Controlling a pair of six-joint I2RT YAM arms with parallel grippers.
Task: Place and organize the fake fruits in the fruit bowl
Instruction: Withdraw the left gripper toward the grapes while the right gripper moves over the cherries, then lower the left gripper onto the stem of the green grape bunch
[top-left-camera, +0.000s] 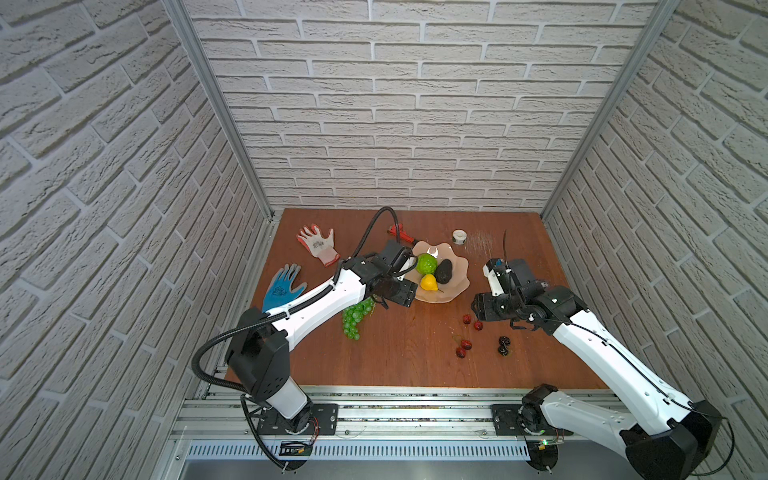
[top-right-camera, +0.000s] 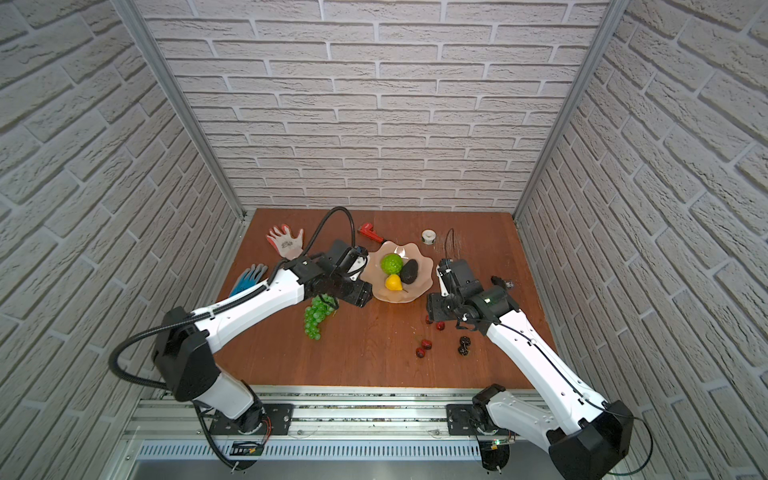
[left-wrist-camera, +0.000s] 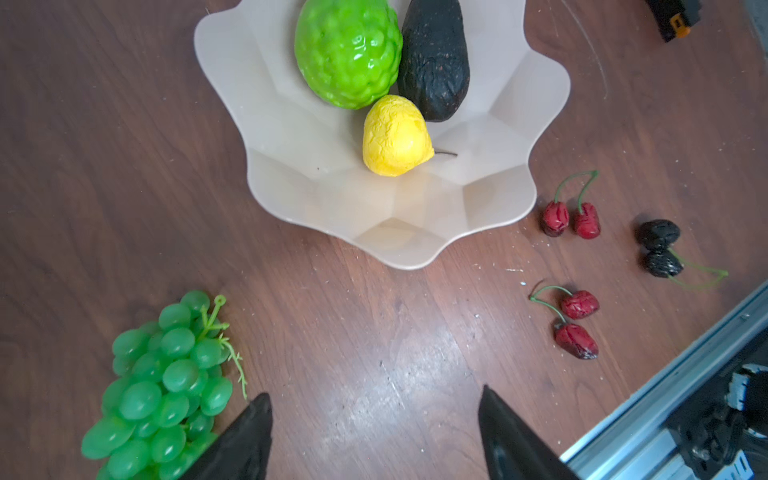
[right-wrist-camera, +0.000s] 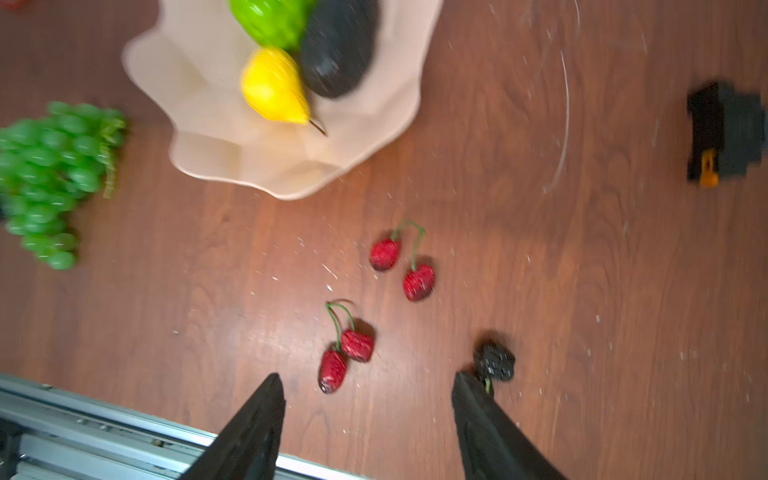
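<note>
The green grape bunch is next for my left gripper, which should go to it and close on its stem end (top-left-camera: 368, 301) (left-wrist-camera: 201, 316), the end nearer the fruit bowl.
The pale pink fruit bowl (top-left-camera: 457, 286) stands mid-table and holds a bumpy lime-green ball (top-left-camera: 427, 263), a dark avocado (top-left-camera: 444, 271) and a yellow pear-like fruit (top-left-camera: 429, 282). On the wood left of the bowl, a green grape bunch (top-left-camera: 355, 322) lies partly under my left arm. Two red cherry pairs (top-left-camera: 472, 322) (top-left-camera: 463, 348) and a dark cherry pair (top-left-camera: 503, 345) lie in front of the bowl's right side. My left gripper (left-wrist-camera: 374, 395) hangs open over bare wood beside the grapes (left-wrist-camera: 166, 382). My right gripper (right-wrist-camera: 368, 378) is open above the table, a red pair (right-wrist-camera: 345, 357) just ahead of its gap.
A white-and-red glove (top-left-camera: 318, 243) and a blue glove (top-left-camera: 284, 286) lie at the left. A red wrench (top-left-camera: 401, 232) and a white tape roll (top-left-camera: 459, 237) sit behind the bowl. A small black-and-orange part (top-right-camera: 502, 282) lies right. Brick walls enclose three sides.
</note>
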